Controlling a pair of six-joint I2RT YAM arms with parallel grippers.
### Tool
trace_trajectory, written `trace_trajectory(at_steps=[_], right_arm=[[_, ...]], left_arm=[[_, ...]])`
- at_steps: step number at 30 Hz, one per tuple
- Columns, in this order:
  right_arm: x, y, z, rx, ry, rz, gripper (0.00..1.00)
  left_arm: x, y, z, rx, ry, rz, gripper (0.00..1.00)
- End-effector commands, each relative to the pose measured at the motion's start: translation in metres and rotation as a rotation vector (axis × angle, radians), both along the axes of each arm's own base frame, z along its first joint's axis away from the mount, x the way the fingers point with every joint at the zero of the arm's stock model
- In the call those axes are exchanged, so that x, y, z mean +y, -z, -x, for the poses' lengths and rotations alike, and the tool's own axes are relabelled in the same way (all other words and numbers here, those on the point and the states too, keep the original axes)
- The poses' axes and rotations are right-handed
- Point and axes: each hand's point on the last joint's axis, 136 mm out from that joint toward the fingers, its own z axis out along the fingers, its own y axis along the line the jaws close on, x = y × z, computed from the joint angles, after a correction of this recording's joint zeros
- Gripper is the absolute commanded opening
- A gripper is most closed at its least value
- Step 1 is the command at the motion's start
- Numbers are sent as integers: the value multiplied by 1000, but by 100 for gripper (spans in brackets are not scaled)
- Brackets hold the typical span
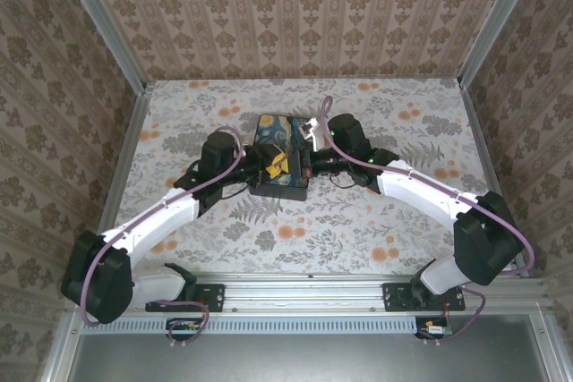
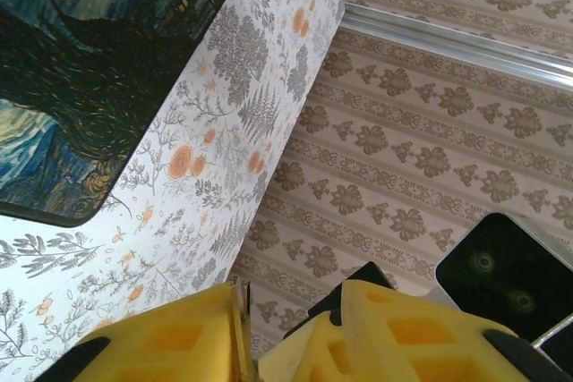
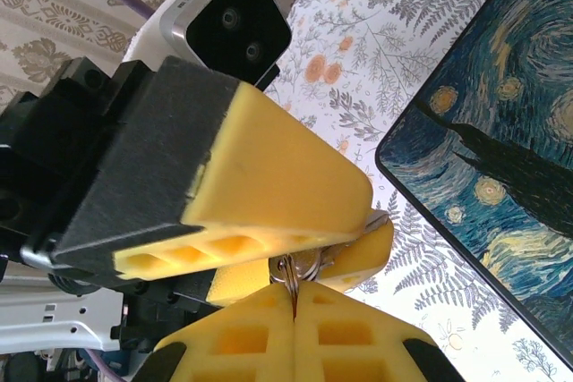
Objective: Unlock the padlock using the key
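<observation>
The robot's right gripper pinches the loose key rings while its left gripper holds the keys, so next the right gripper opens and takes the rings closer to the key heads [image 3: 308,262].
Both grippers meet above the black box with the swirling painting lid [image 1: 274,128]. My left gripper [image 1: 275,164] holds a bunch of keys, which is mostly hidden between its yellow pads [image 3: 286,176]. A thin brass edge of the bunch of keys lies against the left pad in the left wrist view. My right gripper [image 3: 294,300] is shut on the ring of the bunch of keys. Its ring reaches my left gripper.
The box [image 3: 501,149] lies on the flower-patterned floor [image 1: 358,221], directly under both grippers. Patterned walls [image 1: 295,15] with metal corner rails enclose the floor on three sides. The right wrist's black camera housing [image 2: 501,266] hangs close beside my left fingers.
</observation>
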Motion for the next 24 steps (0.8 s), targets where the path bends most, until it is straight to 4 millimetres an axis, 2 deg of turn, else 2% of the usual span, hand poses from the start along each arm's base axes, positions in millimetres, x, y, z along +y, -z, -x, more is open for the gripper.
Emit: trace_trajectory(at_steps=[1,5,11,13,15,17,18,21,24], right_arm=[[1,-8,-6,-30,7,-4,0],[-2,-4,-5,-25,21,2,0],[-5,9,-4,6,29,2,0],[-6,11,-4,16,35,-2,7],[-9,11,-7,27,59,-10,19],[-18,12,-11,45,107,-33,36],[-23,10,-14,46,131,-56,40],[-34,1,-18,32,179,-132,45],[-33,-8,-19,6,172,-171,46]], left_arm=[[5,-7,4,-41,21,-5,23],[10,0,3,-57,29,-50,15],[8,-4,0,-156,106,-118,4],[3,-11,-3,-248,170,-136,2],[-3,-19,-3,-370,250,-164,0],[-4,-24,-3,-484,301,-208,0],[-5,-26,-3,-531,320,-226,0],[-9,-32,-2,-608,345,-206,0],[-14,-36,-1,-635,349,-159,0]])
